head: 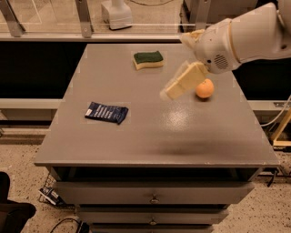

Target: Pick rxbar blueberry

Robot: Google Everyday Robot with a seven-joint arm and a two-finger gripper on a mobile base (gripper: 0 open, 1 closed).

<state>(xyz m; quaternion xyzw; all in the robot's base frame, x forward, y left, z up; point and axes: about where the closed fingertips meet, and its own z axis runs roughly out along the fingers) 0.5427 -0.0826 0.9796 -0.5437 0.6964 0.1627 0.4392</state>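
Note:
Next, my right gripper grips the end of the rxbar blueberry [117, 114] that is nearer the orange.
The rxbar blueberry [106, 112] is a flat dark navy wrapper with white print. It lies on the left part of the grey table [150, 136]. My gripper [175, 87] hangs above the middle of the table, on the white arm that reaches in from the upper right. It is well to the right of the bar and higher, apart from it, and holds nothing that I can see.
A green-and-yellow sponge [148, 59] lies at the back of the table. An orange [204, 88] sits just right of the gripper, partly behind it. A white device [117, 13] stands beyond the glass rail at the back. Drawers are below the table front.

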